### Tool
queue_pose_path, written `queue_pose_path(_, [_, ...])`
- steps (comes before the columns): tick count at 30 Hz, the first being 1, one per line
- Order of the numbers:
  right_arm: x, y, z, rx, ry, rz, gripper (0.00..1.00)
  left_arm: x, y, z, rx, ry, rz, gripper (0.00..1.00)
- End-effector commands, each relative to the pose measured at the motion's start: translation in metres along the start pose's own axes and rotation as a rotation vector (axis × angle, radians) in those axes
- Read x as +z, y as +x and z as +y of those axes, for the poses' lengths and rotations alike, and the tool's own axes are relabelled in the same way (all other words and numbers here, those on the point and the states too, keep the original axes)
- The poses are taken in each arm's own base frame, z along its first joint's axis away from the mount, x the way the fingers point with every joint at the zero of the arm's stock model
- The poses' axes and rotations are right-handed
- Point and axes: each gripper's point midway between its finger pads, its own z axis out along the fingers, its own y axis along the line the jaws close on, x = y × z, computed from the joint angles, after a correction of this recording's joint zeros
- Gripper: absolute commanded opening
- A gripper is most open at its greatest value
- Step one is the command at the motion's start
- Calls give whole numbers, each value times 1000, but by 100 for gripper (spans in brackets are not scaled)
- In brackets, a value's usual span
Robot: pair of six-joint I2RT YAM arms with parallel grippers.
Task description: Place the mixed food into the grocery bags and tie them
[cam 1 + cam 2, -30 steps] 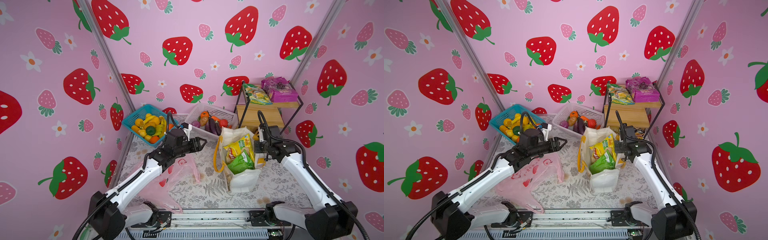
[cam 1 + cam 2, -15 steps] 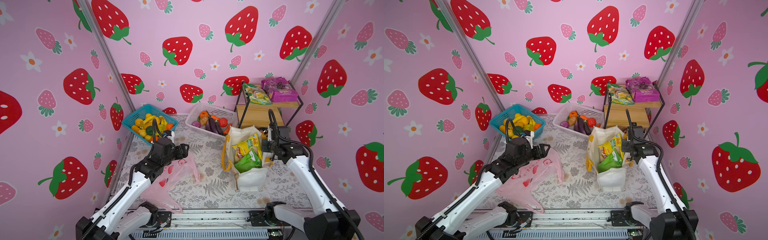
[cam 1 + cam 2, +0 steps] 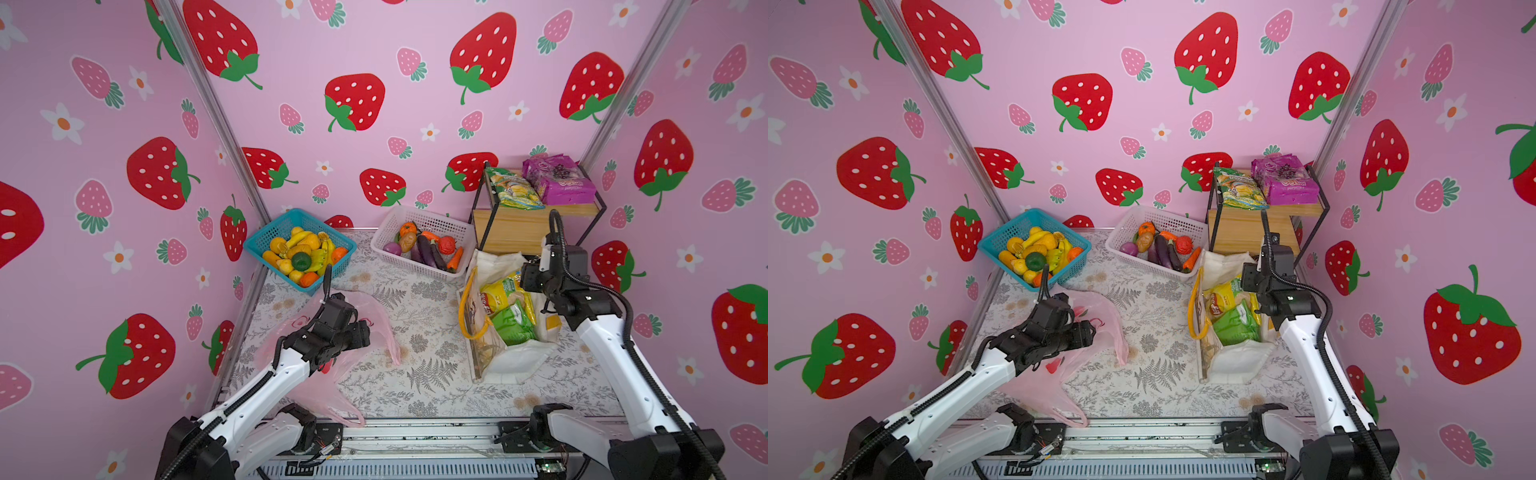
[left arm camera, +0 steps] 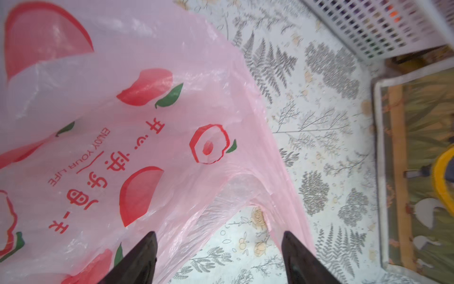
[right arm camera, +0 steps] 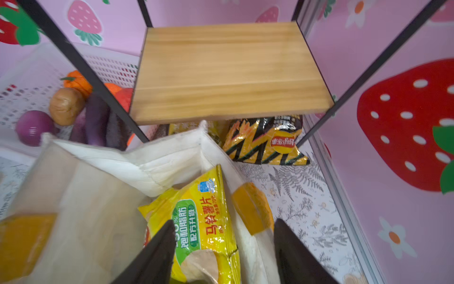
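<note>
The left gripper needs to close on the pink grocery bag's opening edge [image 3: 353, 352] [image 4: 201, 217], next to the base of the handle that is nearest the white tote.
The pink grocery bag [image 3: 376, 322] [image 3: 1106, 320] [image 4: 122, 110] lies crumpled on the left of the mat. My left gripper [image 4: 218, 236] hangs open just above it, and the bag's edge runs between the fingers. The white tote [image 3: 515, 361] [image 3: 1237, 361] [image 5: 98, 196] stands on the right and holds a yellow crisp packet [image 3: 498, 291] [image 3: 1223, 297] [image 5: 204, 216] and a green snack packet [image 3: 513, 324] [image 3: 1237, 322]. My right gripper [image 5: 224, 222] is open over the tote's far rim, straddling the packet's edge and a yellow handle. A dark green fruit [image 3: 301, 261] [image 3: 1035, 261] sits among toy fruits.
At the back stand a blue basket [image 3: 266, 239] of fruit and a white basket [image 3: 432, 216] of vegetables. A black-framed rack with a wooden shelf [image 5: 228, 71] carries a purple packet [image 3: 557, 183] and another packet [image 3: 513, 193]. A black-and-yellow packet [image 5: 265, 145] lies under it.
My right gripper has opened and let go of the tote, which it had shifted to the right. The left arm has drawn back from the tote and come down over the pink bag.
</note>
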Motion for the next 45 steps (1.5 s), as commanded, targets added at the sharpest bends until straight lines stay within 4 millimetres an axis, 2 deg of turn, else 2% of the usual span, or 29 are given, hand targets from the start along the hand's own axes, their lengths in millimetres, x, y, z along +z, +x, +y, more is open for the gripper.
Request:
queue_pose_path(1, [-26, -43, 33, -16, -160, -154, 72, 8, 16, 17, 31, -123, 47, 79])
queue_pose_path(7, [-52, -63, 97, -95, -401, -251, 75, 29, 19, 27, 116, -269, 93, 75])
queue_pose_path(12, [-48, -58, 129, -140, -482, -239, 75, 43, 9, 35, 165, -370, 82, 68])
queue_pose_path(18, [-43, -44, 151, -135, -588, -199, 75, 58, -2, 32, 192, -394, 55, 51])
queue_pose_path(22, [-43, -30, 165, -124, -656, -176, 74, 68, -4, 24, 213, -363, 53, 30])
queue_pose_path(28, [-58, -29, 188, -87, -793, -185, 74, 72, -11, 7, 180, -270, 14, 8])
queue_pose_path(30, [-67, -28, 201, -76, -868, -196, 75, 66, -17, -7, 129, -183, -26, 0])
queue_pose_path(32, [-75, -27, 214, -83, -922, -201, 75, 53, -24, -28, 42, -47, -63, 0])
queue_pose_path(34, [-79, -23, 224, -106, -945, -200, 75, 32, -38, -54, -84, 139, -106, 0])
queue_pose_path(37, [-77, -17, 232, -135, -941, -188, 77, -6, -65, -78, -248, 362, -171, 0])
queue_pose_path(42, [-70, -9, 224, -111, -885, -190, 84, -62, -103, -84, -405, 532, -269, 0])
queue_pose_path(45, [-68, 2, 223, -99, -889, -177, 85, -83, -118, -86, -471, 606, -313, 0])
